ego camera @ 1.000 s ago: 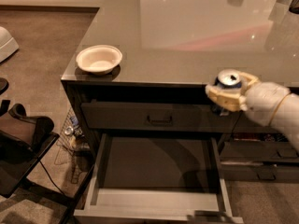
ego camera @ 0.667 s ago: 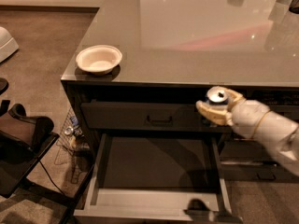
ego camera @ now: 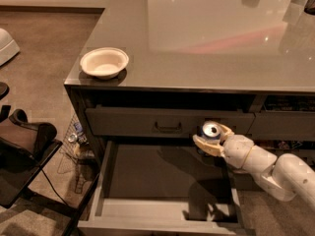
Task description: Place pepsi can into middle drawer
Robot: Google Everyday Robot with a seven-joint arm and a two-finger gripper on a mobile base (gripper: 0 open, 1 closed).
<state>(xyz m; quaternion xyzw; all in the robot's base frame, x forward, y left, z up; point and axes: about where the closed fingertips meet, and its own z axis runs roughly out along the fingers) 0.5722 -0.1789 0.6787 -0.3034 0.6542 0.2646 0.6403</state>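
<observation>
Next, my gripper puts the pepsi can down on the middle drawer's dark bottom (ego camera: 152, 172), near its centre toward the bowl's side.
My gripper (ego camera: 212, 137) is shut on the pepsi can (ego camera: 211, 131), whose silver top faces up. It holds the can upright above the back right part of the open middle drawer (ego camera: 162, 181), just in front of the closed top drawer front (ego camera: 147, 123). My white arm (ego camera: 275, 168) reaches in from the lower right. The drawer's dark flat bottom shows nothing inside; the arm's shadow falls on its right side.
A white bowl (ego camera: 104, 63) sits on the left front corner of the grey countertop (ego camera: 206, 38). A dark chair (ego camera: 24, 151) and a wire rack with clutter (ego camera: 76, 141) stand on the floor to the left of the cabinet.
My gripper with the can has moved left and down, from the countertop's front right edge to a spot over the open drawer.
</observation>
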